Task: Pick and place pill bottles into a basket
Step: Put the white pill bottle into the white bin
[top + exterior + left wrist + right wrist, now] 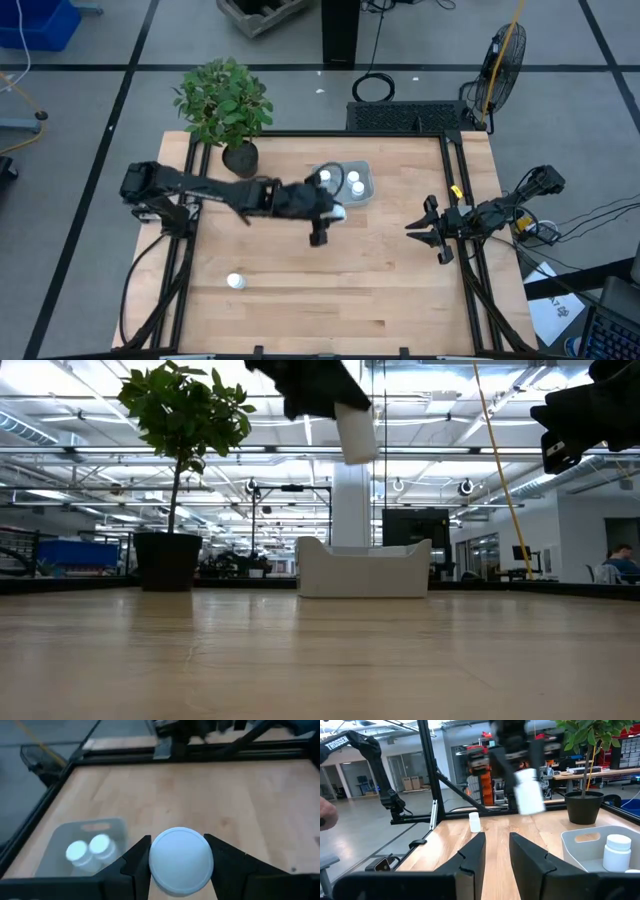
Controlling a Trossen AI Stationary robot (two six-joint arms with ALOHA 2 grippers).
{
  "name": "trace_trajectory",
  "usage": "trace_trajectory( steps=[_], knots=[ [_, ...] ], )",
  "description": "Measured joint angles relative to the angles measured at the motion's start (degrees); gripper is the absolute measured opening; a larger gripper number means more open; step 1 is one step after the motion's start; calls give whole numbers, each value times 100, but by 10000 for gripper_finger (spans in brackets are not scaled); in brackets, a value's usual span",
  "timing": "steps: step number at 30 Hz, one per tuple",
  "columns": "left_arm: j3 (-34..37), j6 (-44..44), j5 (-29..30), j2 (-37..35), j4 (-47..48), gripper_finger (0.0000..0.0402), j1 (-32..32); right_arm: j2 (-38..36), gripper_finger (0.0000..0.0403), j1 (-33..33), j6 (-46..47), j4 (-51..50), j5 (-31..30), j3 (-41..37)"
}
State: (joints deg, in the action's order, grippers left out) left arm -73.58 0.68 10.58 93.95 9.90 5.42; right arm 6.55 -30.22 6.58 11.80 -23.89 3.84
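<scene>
The robot's left gripper should release the white pill bottle between the bottles along the far side (pixel 342 179) of the pale blue-grey tray. That white bottle is still high above the table.
My left gripper (pixel 332 212) is shut on a white pill bottle (pixel 181 861), high above the table just near of the pale blue-grey tray (pixel 345 184). The bottle also shows in the low view (pixel 357 428) and in the right wrist view (pixel 530 794). Three bottles (pixel 87 849) stand upright in the tray. Another bottle (pixel 235 282) stands on the table at the near left. My right gripper (pixel 437 231) is open and empty at the table's right edge. My left gripper pinches the bottle's upper end, at the cap's sides (pixel 153 862), between its two fingers (pixel 136 861). The fingers come from above, pointing down. The bottle hangs below them (pixel 357 428), a little tilted, lifted clear of the table and above the tray's rim.
A dark pot with a green plant (pixel 238 155) stands at the far left, beside the tray. A black metal frame (pixel 455 170) runs along the table's edges. Bare wood lies between the tray and my right gripper.
</scene>
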Motion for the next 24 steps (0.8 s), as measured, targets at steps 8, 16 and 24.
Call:
trace_trajectory(
  steps=[8,16,24],
  knots=[
    [2,-39,-622,62,-308,174,-1142,0,80,0,0,-1,-1,0],
    [0,125,-956,583,-489,162,-1941,1,80,1,-1,5,-1,0],
    [0,228,-1314,1259,-1010,179,-2299,2,78,1,0,-1,5,0]
  ],
)
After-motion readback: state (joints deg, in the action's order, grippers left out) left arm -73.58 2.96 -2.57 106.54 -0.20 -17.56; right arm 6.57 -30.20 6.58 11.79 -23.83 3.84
